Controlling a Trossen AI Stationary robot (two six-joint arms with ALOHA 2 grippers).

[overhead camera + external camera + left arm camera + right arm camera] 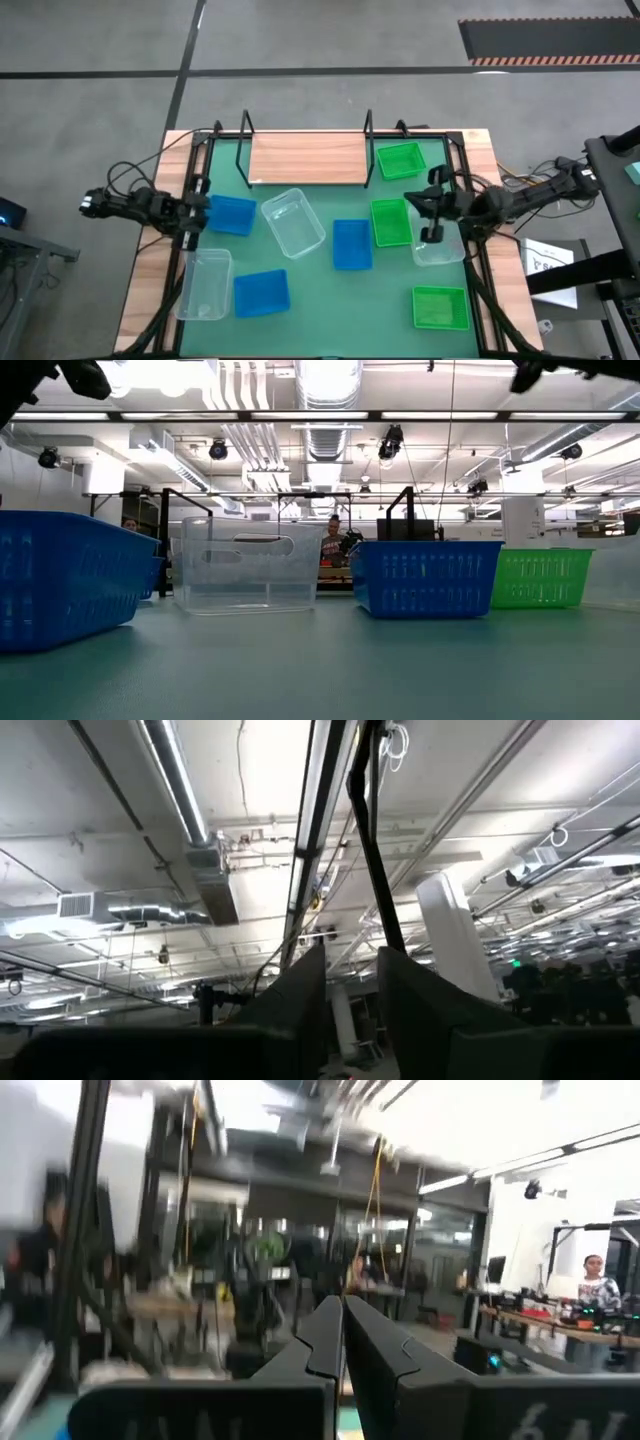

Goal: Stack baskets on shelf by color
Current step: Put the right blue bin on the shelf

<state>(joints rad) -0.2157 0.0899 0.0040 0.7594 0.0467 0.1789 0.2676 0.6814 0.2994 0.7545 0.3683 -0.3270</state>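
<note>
The robot's right gripper needs to next move to the middle blue basket's near rim (pixel 353 268), on the side away from the shelf, and close there.
The wooden shelf (pixel 308 158) stands at the table's far edge with nothing on it. Three green baskets (pixel 400 160) (pixel 391 221) (pixel 440 307) rest on their bottoms on the right of the mat. Three blue baskets (pixel 231 214) (pixel 351 244) (pixel 261 293) and three clear ones (pixel 293 221) (pixel 205 284) (pixel 437 245) are spread over the mat. My left gripper (pixel 196 212) (pixel 352 952) is at the left edge beside a blue basket, tilted upward, open and holding nothing. My right gripper (pixel 432 210) (pixel 340 1302) is raised over the right side, shut and holding nothing.
Black frame bars run along the table's left (pixel 185 230) and right (pixel 470 250) edges. In the low view a blue basket (pixel 60 575), a clear one (pixel 245 565), another blue (pixel 425 577) and a green one (pixel 540 577) stand in a row. People show in the room beyond.
</note>
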